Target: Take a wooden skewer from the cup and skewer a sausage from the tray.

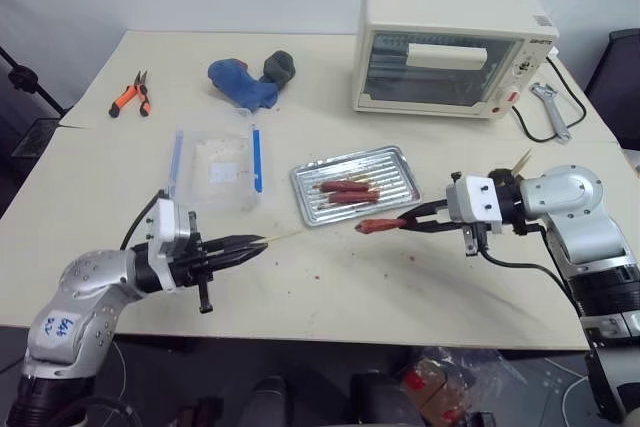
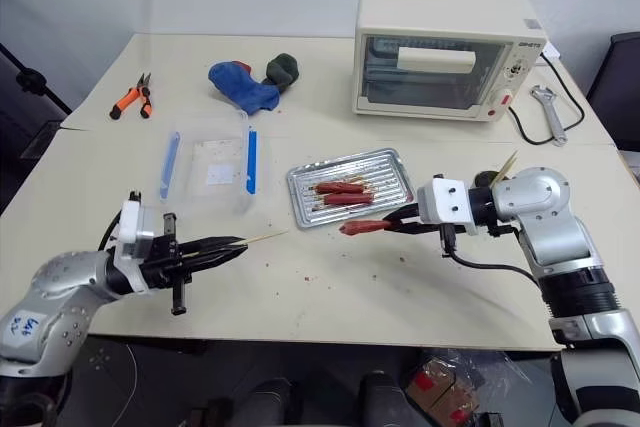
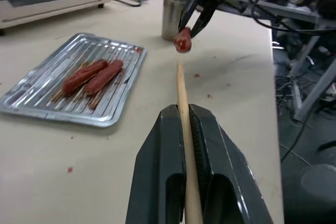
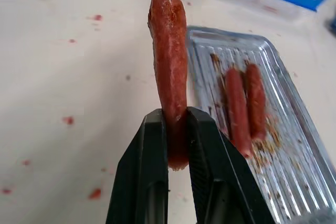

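I need to use my right gripper to let go of the sausage on the wooden skewer in my left gripper, just in front of the silver tray point(image 1: 351, 242).
My left gripper point(image 1: 256, 242) is shut on the wooden skewer point(image 1: 284, 237), which points level to the right, its tip a short gap from the sausage point(image 1: 378, 225). That red-brown sausage hangs just above the table in front of the tray point(image 1: 302, 199), with my right gripper point(image 1: 404, 220) shut on one end of it. In the right wrist view the sausage point(image 4: 168, 61) sticks out past the fingers point(image 4: 144, 161). Two thinner sausages point(image 1: 347, 190) lie in the silver tray. In the left wrist view the cup point(image 3: 170, 18) stands behind the right gripper.
A cream toaster oven point(image 1: 450, 47) stands at the back right, with a wrench point(image 1: 550, 112) beside it. A clear plastic box with blue strips point(image 1: 215, 162) lies left of the tray. A blue cloth point(image 1: 243, 82) and orange pliers point(image 1: 132, 95) lie far left.
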### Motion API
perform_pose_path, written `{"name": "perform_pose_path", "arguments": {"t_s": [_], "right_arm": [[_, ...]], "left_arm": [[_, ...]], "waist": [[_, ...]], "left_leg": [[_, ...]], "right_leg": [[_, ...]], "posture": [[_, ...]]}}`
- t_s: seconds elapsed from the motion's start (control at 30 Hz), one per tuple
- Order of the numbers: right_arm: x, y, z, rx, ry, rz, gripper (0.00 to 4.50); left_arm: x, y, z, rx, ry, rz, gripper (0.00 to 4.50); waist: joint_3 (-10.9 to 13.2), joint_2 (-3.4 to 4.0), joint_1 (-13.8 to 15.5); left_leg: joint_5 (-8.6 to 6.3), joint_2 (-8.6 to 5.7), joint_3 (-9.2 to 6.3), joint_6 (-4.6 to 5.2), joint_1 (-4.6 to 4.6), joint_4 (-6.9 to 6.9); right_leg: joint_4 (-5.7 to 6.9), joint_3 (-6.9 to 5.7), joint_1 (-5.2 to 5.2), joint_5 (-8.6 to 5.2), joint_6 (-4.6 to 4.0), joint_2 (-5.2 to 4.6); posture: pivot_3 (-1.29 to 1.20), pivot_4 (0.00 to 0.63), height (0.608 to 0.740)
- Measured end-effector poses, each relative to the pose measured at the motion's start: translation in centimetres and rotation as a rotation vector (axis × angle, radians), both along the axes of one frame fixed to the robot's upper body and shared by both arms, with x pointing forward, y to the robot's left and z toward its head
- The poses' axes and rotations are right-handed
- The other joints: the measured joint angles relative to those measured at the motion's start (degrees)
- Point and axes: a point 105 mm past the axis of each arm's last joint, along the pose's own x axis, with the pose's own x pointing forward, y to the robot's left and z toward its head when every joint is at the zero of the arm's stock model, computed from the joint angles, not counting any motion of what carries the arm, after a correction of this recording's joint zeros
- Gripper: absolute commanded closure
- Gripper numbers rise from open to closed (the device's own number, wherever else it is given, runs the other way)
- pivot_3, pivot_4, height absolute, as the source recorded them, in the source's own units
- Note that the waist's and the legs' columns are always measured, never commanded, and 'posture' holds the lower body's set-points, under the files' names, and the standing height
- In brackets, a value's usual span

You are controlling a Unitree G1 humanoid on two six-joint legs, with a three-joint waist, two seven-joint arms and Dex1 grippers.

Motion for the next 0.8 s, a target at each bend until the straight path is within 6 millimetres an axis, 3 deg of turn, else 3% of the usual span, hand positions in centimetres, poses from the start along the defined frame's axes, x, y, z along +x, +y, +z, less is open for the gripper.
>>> {"name": "perform_pose_path", "arguments": {"t_s": [0.4, 0.8], "right_arm": [[-2.1, 2.4, 1.1, 0.033, 0.006, 0.045, 4.00], [-2.3, 2.8, 1.2, 0.038, 0.020, 0.032, 4.00]], "left_arm": [[0.3, -2.7, -0.2, 0.019, 0.026, -0.137, 4.50], [0.6, -3.3, -0.8, 0.036, 0.034, -0.140, 4.50]], "waist": [[0.0, 0.00, 0.1], [0.0, 0.00, 0.1]], "left_leg": [[0.00, -0.02, -0.02, 0.00, -0.01, 0.05], [0.00, -0.02, -0.02, 0.00, -0.01, 0.05]], "right_leg": [[0.00, -0.02, 0.02, 0.00, 0.00, 0.00], [0.01, -0.02, 0.02, 0.00, 0.00, 0.00]], "posture": [[0.00, 0.150, 0.740], [0.00, 0.150, 0.740]]}}
